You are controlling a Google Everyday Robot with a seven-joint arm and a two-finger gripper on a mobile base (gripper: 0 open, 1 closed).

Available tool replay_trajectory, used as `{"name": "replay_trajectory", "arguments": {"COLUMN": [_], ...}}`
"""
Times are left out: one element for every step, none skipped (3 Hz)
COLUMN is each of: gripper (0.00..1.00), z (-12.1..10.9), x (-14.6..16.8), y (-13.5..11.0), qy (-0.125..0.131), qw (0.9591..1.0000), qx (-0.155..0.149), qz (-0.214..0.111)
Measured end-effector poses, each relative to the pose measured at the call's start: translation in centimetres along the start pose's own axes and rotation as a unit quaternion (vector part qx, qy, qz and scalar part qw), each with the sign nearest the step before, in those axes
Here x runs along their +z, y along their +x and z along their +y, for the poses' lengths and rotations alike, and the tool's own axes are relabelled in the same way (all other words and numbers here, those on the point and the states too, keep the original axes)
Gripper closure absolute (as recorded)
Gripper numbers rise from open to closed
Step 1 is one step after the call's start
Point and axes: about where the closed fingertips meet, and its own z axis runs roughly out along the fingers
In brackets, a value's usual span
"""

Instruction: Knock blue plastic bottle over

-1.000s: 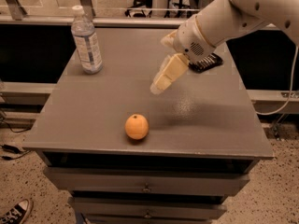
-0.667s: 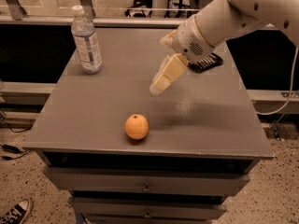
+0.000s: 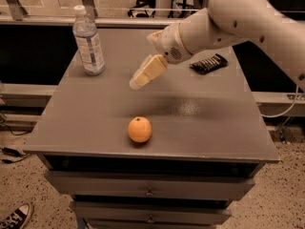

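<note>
My gripper is to move to the blue plastic bottle next, and it should then close around its pale label [image 3: 89, 48], below the white cap of the bottle.
The blue plastic bottle [image 3: 88, 41] stands upright at the back left of the grey table [image 3: 205, 123]. It is clear, with a white cap and a pale label. My gripper [image 3: 144, 74] hangs above the middle of the table, to the right of the bottle and apart from it, pointing down and to the left. It holds nothing that I can see. The white arm [image 3: 238, 20] reaches in from the upper right.
An orange [image 3: 139, 129] lies near the table's front edge, below the gripper. A black snack packet [image 3: 208, 63] lies at the right rear. Drawers [image 3: 150, 191] sit under the top. A shoe [image 3: 16, 217] is on the floor at lower left.
My gripper has moved left, closer to the bottle, and the black packet now shows fully. The bottle and the orange have not moved.
</note>
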Motion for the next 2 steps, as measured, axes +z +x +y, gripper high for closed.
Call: {"name": "replay_trajectory", "arguments": {"gripper": [0.0,0.0], "z": [-2.7,-3.8], "x": [5.4,7.8], "y": [-2.7,-4.1], "qy": [0.016,0.022], "qw": [0.9975,0.9947], "qx": [0.005,0.008], "qz": [-0.069,-0.1]}}
